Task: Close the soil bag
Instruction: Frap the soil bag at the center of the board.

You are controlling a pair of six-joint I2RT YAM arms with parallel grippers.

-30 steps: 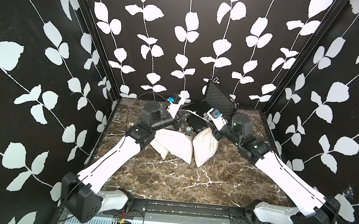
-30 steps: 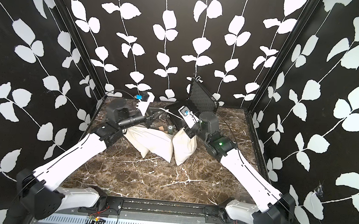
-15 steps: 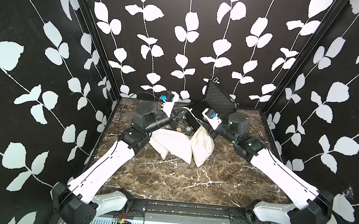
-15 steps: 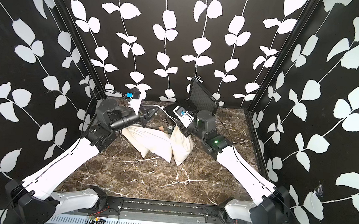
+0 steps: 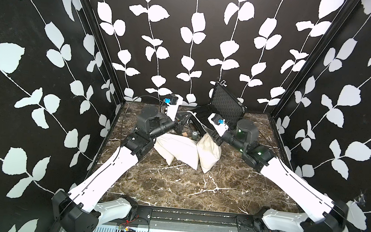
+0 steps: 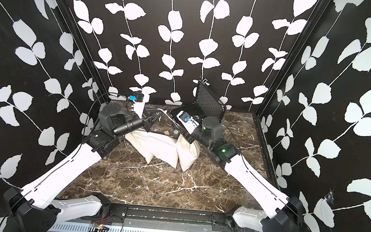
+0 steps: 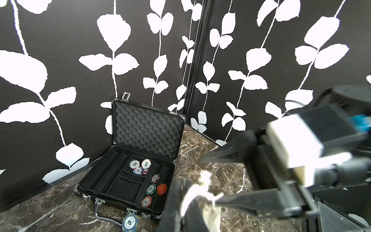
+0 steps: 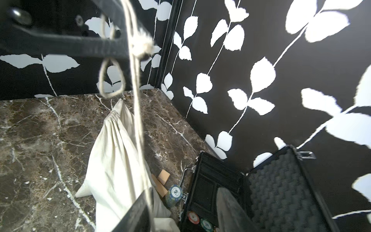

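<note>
The drawstring runs loose through the robot's open right gripper, so the right gripper will pinch it above the cloth bag's wide end while the left gripper pulls away.
The soil bag (image 5: 209, 151) is a cream cloth sack standing on the marble top, with a second cream sack (image 5: 177, 148) lying against its left side. Its white drawstring (image 5: 198, 123) rises from the neck toward the back. My left gripper (image 7: 185, 209) is shut on that drawstring, and the knotted end (image 8: 142, 48) hangs past its fingers (image 8: 80, 45). Beside the bag's neck, my right gripper (image 8: 184, 213) is open. The cord runs along one of its fingers (image 8: 140, 211) with nothing pinched. In both top views the two grippers (image 5: 185, 118) (image 6: 182, 131) face each other above the bags.
An open black foam-lined case (image 5: 226, 106) with poker chips in its tray (image 7: 128, 180) stands at the back right. A stack of chips (image 8: 174, 195) and wooden blocks (image 8: 163, 175) lie between case and bags. Patterned walls close in three sides.
My right gripper's jaws have spread wider and it has pulled back slightly. The left arm has shifted a little to the left, still gripping the drawstring.
</note>
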